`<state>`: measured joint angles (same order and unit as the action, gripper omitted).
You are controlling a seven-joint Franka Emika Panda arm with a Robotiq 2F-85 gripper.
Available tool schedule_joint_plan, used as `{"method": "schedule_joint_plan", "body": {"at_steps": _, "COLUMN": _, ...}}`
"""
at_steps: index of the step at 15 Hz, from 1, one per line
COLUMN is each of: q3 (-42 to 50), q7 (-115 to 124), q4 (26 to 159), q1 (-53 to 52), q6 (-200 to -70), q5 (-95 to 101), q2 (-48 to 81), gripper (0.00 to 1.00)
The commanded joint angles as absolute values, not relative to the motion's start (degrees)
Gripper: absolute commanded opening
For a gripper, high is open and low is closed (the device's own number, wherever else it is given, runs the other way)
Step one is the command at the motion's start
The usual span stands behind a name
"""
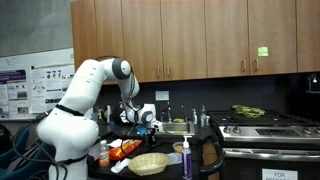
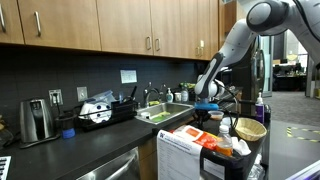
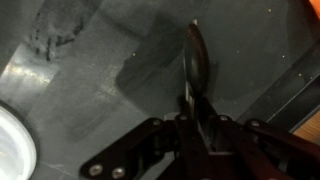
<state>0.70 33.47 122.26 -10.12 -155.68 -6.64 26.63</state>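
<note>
The dark utensil is on its edge in my gripper, but its handle (image 3: 190, 93) is already held between my fingers, so I should keep them shut, lift it and carry it over to the basket next.
In the wrist view my gripper (image 3: 192, 115) has its two fingers drawn close together on a thin dark utensil (image 3: 192, 60). The utensil is seen edge-on and sticks out past the fingertips, over a dull grey surface (image 3: 90, 60). What kind of utensil it is cannot be made out. In both exterior views the white arm bends down over the black cart in front of the sink, with the gripper (image 1: 148, 117) (image 2: 207, 100) low at the top of the cart. The utensil is too small to see there.
A white round rim (image 3: 10, 145) lies at the wrist view's lower left. The sink (image 2: 158, 116) has a faucet behind it. An electric kettle (image 2: 37, 120), a stove (image 1: 265, 125), a woven basket (image 1: 148, 163), a dark bottle (image 1: 187, 155) and orange packets (image 1: 120, 150) stand nearby.
</note>
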Motion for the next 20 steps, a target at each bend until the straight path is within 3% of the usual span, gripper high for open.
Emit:
{"method": "schedule_joint_plan", "body": {"at_steps": 1, "q3": 0.7, "q7": 31.6, "q4": 123.5, "q1": -10.1, "q6": -156.0, "q5": -7.5, "q2": 25.4, "gripper": 0.08}}
{"method": "schedule_joint_plan", "body": {"at_steps": 2, "q3": 0.8, "q7": 31.6, "q4": 123.5, "q1": -10.2, "q6": -155.9, "q5": -7.5, "q2": 25.4, "gripper": 0.45}}
{"method": "schedule_joint_plan", "body": {"at_steps": 4, "q3": 0.9, "q7": 31.4, "q4": 123.4, "q1": -10.2, "q6": -155.8, "q5": -7.4, "q2": 25.5, "gripper": 0.51}}
{"method": "schedule_joint_plan", "body": {"at_steps": 5, "q3": 0.7, "q7": 31.2, "q4": 123.4, "q1": -10.1, "q6": -155.9, "q5": -7.5, "q2": 25.5, "gripper": 0.12}}
{"method": "schedule_joint_plan", "body": {"at_steps": 6, "q3": 0.9, "q7": 31.1, "q4": 123.4, "q1": -10.3, "q6": -155.8, "q5": -7.2, "q2": 25.5, "gripper": 0.4}}
{"method": "schedule_joint_plan", "body": {"at_steps": 7, "q3": 1.0, "q7": 31.1, "q4": 123.3, "q1": -10.4, "q6": -155.9, "q5": -7.1, "q2": 25.5, "gripper": 0.1}}
{"method": "schedule_joint_plan", "body": {"at_steps": 9, "q3": 0.8, "q7": 30.6, "q4": 123.3, "q1": -10.3, "q6": -156.0, "q5": -7.4, "q2": 25.6, "gripper": 0.12}}
{"method": "schedule_joint_plan", "body": {"at_steps": 11, "q3": 1.0, "q7": 30.5, "q4": 123.2, "q1": -10.4, "q6": -155.9, "q5": -7.2, "q2": 25.5, "gripper": 0.0}}
{"method": "schedule_joint_plan", "body": {"at_steps": 12, "q3": 0.9, "q7": 30.3, "q4": 123.2, "q1": -10.3, "q6": -155.9, "q5": -7.3, "q2": 25.2, "gripper": 0.05}}
{"method": "schedule_joint_plan", "body": {"at_steps": 14, "q3": 1.0, "q7": 30.4, "q4": 123.3, "q1": -10.3, "q6": -155.9, "q5": -7.1, "q2": 24.7, "gripper": 0.0}}
{"method": "schedule_joint_plan", "body": {"at_steps": 20, "q3": 1.0, "q7": 29.5, "q4": 123.4, "q1": -10.2, "q6": -155.9, "q5": -7.3, "q2": 24.6, "gripper": 0.0}}
